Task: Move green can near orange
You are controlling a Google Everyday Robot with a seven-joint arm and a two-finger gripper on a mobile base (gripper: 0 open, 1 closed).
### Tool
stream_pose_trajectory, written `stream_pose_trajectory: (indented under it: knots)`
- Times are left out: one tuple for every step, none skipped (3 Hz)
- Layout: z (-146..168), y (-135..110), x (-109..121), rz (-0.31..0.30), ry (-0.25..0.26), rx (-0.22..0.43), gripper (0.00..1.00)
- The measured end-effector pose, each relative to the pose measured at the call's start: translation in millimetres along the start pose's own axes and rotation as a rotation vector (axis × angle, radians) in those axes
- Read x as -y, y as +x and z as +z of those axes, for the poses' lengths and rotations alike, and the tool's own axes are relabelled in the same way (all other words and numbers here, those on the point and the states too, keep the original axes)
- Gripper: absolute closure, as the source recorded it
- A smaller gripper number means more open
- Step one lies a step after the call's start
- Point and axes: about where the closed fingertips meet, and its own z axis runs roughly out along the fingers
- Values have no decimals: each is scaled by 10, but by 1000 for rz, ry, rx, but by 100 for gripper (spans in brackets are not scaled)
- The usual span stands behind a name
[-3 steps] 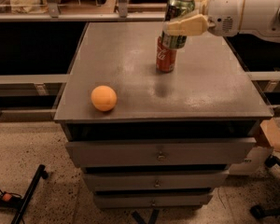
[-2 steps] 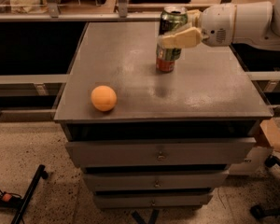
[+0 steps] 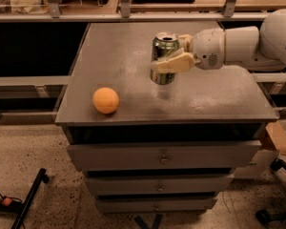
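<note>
Next, my gripper lets go of the green can on the grey cabinet top beside the orange (image 3: 139, 105), near the front edge.
The green can (image 3: 164, 49), dark green with a silver top and pull-tab, is held upright above the grey cabinet top (image 3: 133, 56). My gripper (image 3: 171, 56) reaches in from the right on a white arm and is shut on the can, one cream finger (image 3: 174, 63) across its front. The orange (image 3: 106, 100) lies on the cabinet top near the front left corner, well to the left of and nearer than the can. The red can is hidden behind the green can and gripper.
The cabinet has several drawers (image 3: 162, 156) below its top. A shelf rail (image 3: 133, 15) runs behind it. A black stand leg (image 3: 28, 199) lies on the floor at the lower left, a cardboard box (image 3: 279, 137) at the right.
My gripper has carried the green can to the left and towards the front, away from the red can, closer to the orange. The orange has not moved.
</note>
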Motion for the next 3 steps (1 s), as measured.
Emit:
stream_pose_trajectory:
  knots:
    - [116, 105, -115, -12, -23, 10, 100]
    - [240, 162, -228, -47, -73, 41, 100]
    - [371, 256, -286, -100, -116, 51, 100]
